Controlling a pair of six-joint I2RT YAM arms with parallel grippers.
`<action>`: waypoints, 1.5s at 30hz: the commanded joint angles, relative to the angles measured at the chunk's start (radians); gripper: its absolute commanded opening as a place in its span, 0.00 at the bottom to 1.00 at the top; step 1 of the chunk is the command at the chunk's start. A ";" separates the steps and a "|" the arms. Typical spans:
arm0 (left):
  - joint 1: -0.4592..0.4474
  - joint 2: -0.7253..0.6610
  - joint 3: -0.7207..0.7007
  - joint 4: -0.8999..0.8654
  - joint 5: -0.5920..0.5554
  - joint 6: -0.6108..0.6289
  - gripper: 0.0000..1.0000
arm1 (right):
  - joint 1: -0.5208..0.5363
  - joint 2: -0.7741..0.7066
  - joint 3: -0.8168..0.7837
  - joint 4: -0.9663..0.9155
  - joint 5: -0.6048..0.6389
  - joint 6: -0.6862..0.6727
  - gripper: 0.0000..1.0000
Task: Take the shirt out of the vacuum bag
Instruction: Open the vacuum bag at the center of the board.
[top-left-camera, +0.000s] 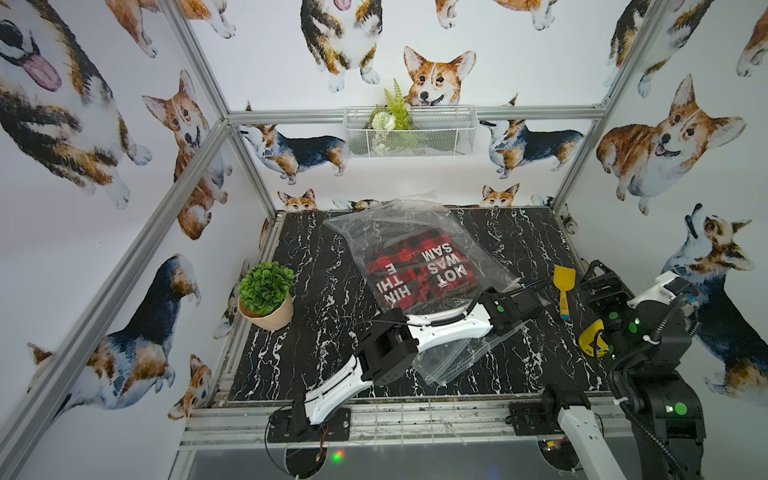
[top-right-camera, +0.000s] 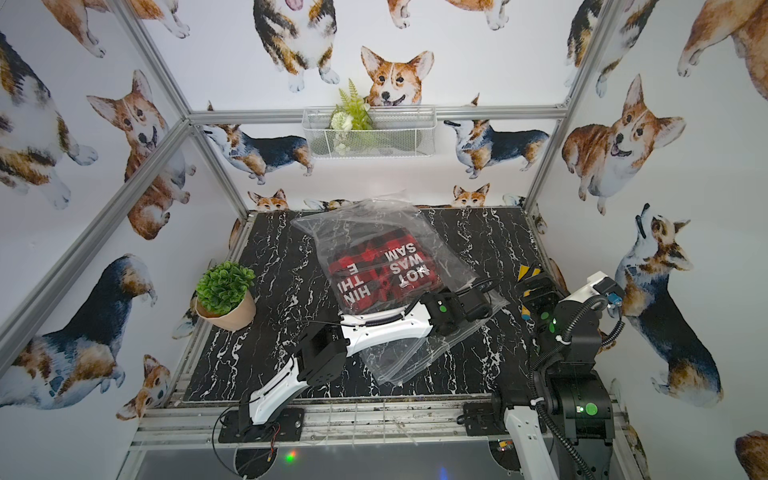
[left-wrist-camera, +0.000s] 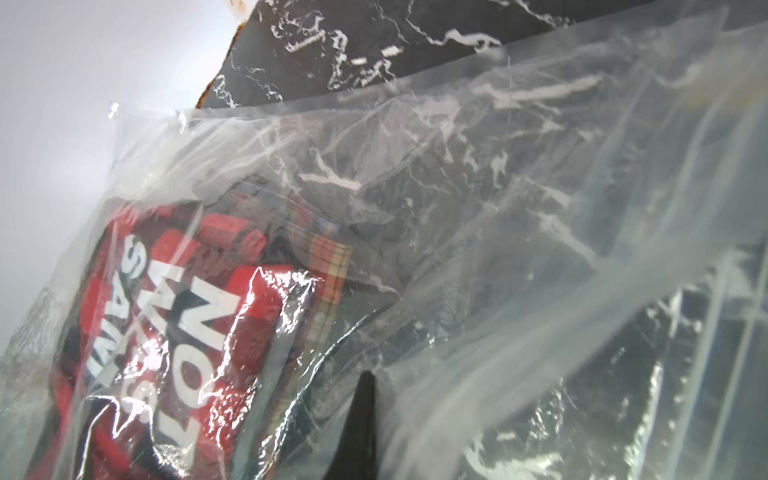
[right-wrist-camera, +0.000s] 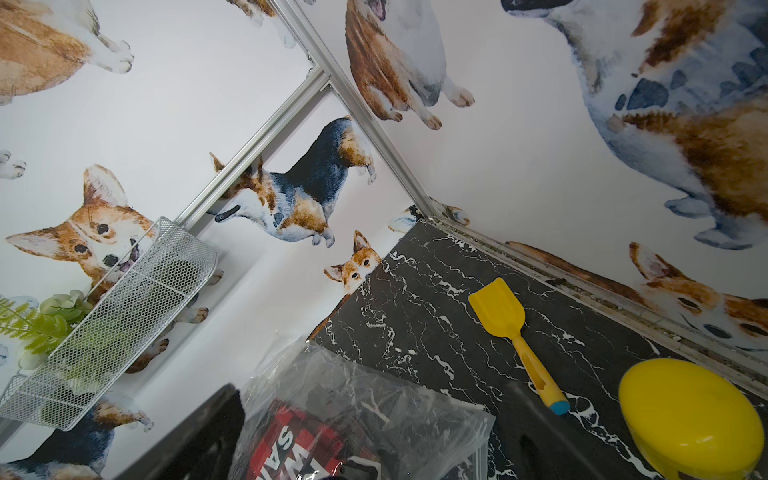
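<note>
Next, I take the plastic (top-left-camera: 485, 260) beside the shirt with my left gripper and turn the vacuum bag, because its zip-seal end faces the front, away from my right gripper.
The vacuum bag (top-left-camera: 399, 224) (top-right-camera: 365, 220) lies crinkled across the middle of the black marble table, its zip-seal end toward the front. Inside it sits the folded shirt (top-left-camera: 415, 274) (top-right-camera: 382, 274), red and black plaid with white letters. My left arm reaches over the bag to its right edge. There my left gripper (top-left-camera: 519, 299) (left-wrist-camera: 365, 415) is shut on a fold of the bag's plastic (left-wrist-camera: 498, 187), beside the shirt (left-wrist-camera: 187, 332). My right gripper (top-left-camera: 598, 286) (right-wrist-camera: 374, 449) hangs open at the right, clear of the bag (right-wrist-camera: 374, 395), holding nothing.
A potted plant (top-left-camera: 266, 295) stands at the table's left edge. A yellow toy shovel (top-left-camera: 564, 291) (right-wrist-camera: 511, 332) and a yellow round object (top-left-camera: 594, 338) (right-wrist-camera: 690, 419) lie at the right. A wire basket (top-left-camera: 409, 131) with greenery hangs on the back wall.
</note>
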 joint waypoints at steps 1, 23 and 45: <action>0.039 0.071 0.178 -0.114 -0.037 -0.058 0.00 | 0.008 -0.003 0.014 -0.011 -0.016 -0.010 1.00; 0.237 0.170 0.532 -0.193 -0.092 -0.318 0.00 | 0.033 -0.003 0.045 -0.047 -0.170 0.013 1.00; 0.262 0.074 0.399 0.073 0.041 -0.285 0.28 | 0.039 0.083 -0.060 -0.113 -0.449 0.057 1.00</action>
